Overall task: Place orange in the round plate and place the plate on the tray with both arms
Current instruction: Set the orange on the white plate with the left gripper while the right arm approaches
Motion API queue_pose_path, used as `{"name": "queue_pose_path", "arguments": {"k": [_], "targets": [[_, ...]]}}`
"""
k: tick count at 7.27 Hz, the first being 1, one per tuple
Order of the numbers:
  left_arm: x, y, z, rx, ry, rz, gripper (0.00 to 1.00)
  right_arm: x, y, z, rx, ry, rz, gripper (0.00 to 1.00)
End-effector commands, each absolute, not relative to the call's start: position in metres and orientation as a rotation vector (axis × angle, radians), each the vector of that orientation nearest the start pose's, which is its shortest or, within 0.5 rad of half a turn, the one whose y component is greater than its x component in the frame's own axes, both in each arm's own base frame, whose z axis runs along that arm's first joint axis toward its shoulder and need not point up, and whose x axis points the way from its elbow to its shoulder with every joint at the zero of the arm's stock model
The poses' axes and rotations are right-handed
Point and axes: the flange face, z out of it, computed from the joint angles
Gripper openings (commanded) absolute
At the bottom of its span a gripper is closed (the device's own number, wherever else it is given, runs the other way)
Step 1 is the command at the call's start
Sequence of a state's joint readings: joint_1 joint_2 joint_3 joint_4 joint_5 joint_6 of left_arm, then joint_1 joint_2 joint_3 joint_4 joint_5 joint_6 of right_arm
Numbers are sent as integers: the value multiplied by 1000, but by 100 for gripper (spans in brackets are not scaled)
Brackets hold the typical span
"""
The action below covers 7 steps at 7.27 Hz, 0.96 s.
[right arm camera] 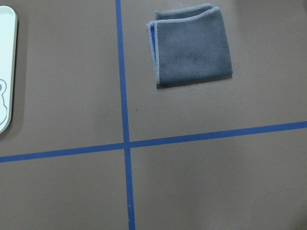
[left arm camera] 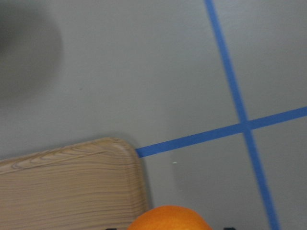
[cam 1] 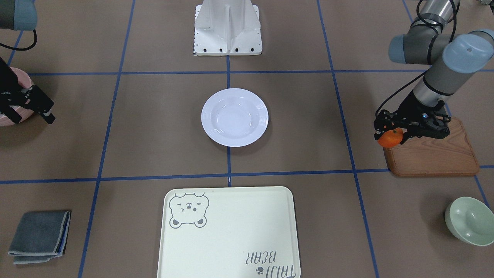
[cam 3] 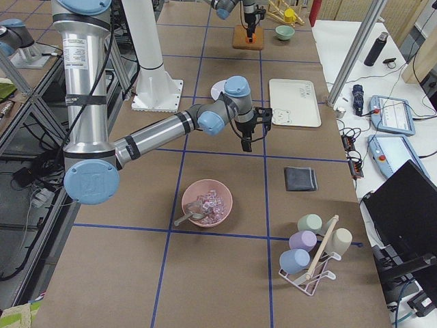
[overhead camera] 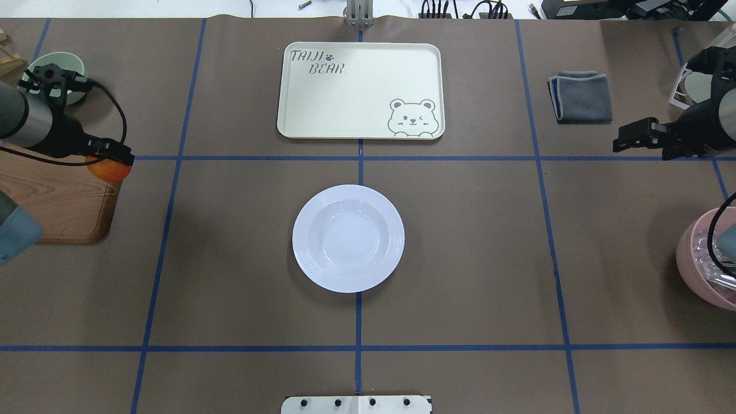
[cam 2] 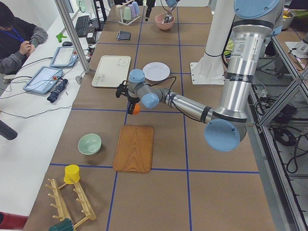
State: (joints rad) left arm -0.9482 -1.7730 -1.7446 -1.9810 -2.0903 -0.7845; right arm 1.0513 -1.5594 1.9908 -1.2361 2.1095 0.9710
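The orange, held just above the table now, will leave my left gripper's hold as I release it close to the middle of the empty white round plate (cam 1: 236, 116).
My left gripper (cam 1: 389, 133) is shut on the orange (cam 1: 390, 138), held just above the table off the corner of the wooden board. The same orange (overhead camera: 109, 169) shows at the far left in the overhead view and at the bottom edge of the left wrist view (left arm camera: 168, 218). The white round plate (overhead camera: 348, 238) sits empty at the table's centre (cam 1: 234, 117). Beyond it lies the cream bear tray (overhead camera: 359, 89), also empty (cam 1: 229, 235). My right gripper (overhead camera: 632, 139) hovers open and empty at the far right, near the grey cloth.
A wooden board (overhead camera: 57, 201) lies under the left arm, with a pale green bowl (cam 1: 471, 221) near it. On the right side, a pink bowl (overhead camera: 707, 259) holds clear pieces and a folded grey cloth (overhead camera: 581, 96) lies flat. The robot base (cam 1: 227, 27) stands behind the plate.
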Motion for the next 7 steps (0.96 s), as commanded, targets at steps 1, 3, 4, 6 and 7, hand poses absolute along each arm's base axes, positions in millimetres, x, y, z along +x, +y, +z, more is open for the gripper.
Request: {"name": "queue_pose_path", "arguments": {"k": [1, 3, 4, 6, 7], "targets": [[367, -500, 321, 214, 894, -56, 0, -176, -466, 407, 266, -953, 181, 100], [468, -460, 217, 147, 816, -120, 0, -197, -458, 393, 217, -1028, 281, 100], [492, -442, 200, 136, 826, -152, 0, -207, -451, 383, 193, -1105, 354, 100], [562, -418, 162, 132, 824, -192, 0, -223, -441, 369, 151, -1200, 506, 100], [590, -416, 160, 122, 804, -206, 0, -242, -433, 366, 152, -1219, 557, 100]]}}
